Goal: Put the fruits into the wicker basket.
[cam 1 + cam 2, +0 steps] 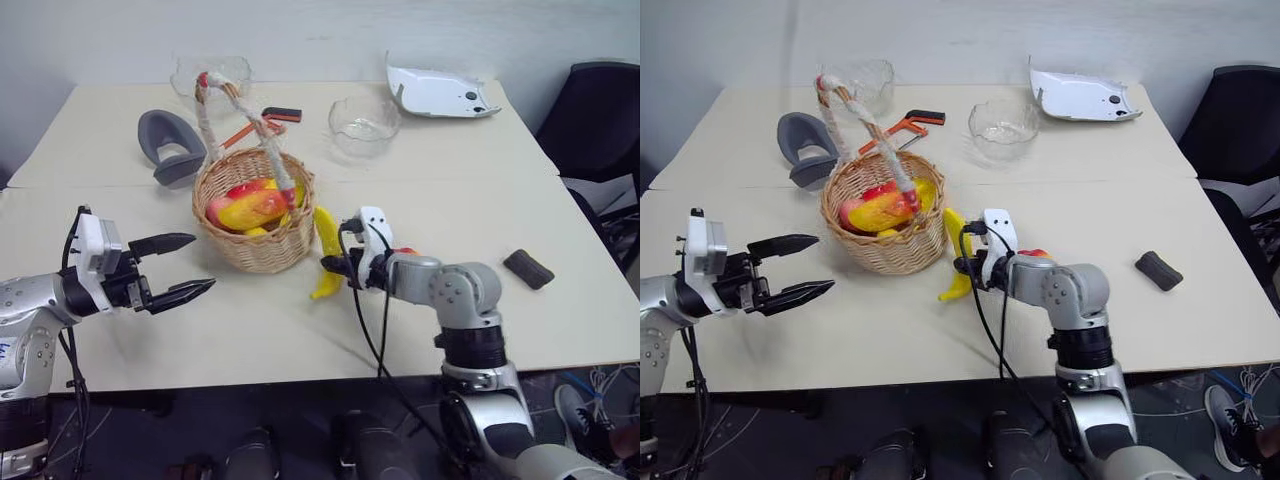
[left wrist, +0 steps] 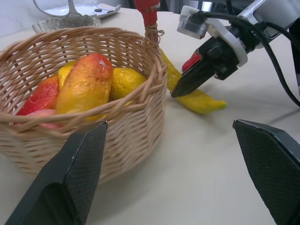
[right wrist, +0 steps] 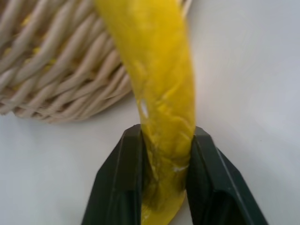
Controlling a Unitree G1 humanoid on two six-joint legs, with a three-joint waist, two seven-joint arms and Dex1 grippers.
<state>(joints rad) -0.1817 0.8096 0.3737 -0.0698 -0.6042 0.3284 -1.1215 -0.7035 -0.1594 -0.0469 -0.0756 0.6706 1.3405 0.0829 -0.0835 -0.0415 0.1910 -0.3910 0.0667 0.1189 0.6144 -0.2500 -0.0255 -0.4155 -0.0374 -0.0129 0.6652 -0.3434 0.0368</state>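
Note:
I should let go of the banana with my right gripper inside the wicker basket (image 1: 259, 185), just behind the yellow-orange mango.
The wicker basket (image 1: 255, 250) stands at the table's middle, holding a yellow-orange mango (image 1: 252, 208) and other red and yellow fruits (image 2: 44, 93). A curved yellow banana (image 1: 327, 245) lies on the table against the basket's right side. My right gripper (image 1: 335, 265) is shut on the banana's lower part, and its black fingers (image 3: 122, 173) clamp it on both sides. A small red piece (image 1: 405, 250) shows just behind that gripper. My left gripper (image 1: 200, 262) hovers open to the left of the basket, empty and apart from it.
Two clear glass bowls (image 1: 365, 122) (image 1: 210, 72), a grey curved object (image 1: 170, 145), an orange-framed tool (image 1: 265, 122) with a black handle and a white plastic cover (image 1: 440, 95) lie at the back. A small black block (image 1: 528, 268) sits at the right. A dark chair (image 1: 600, 110) stands beyond the table.

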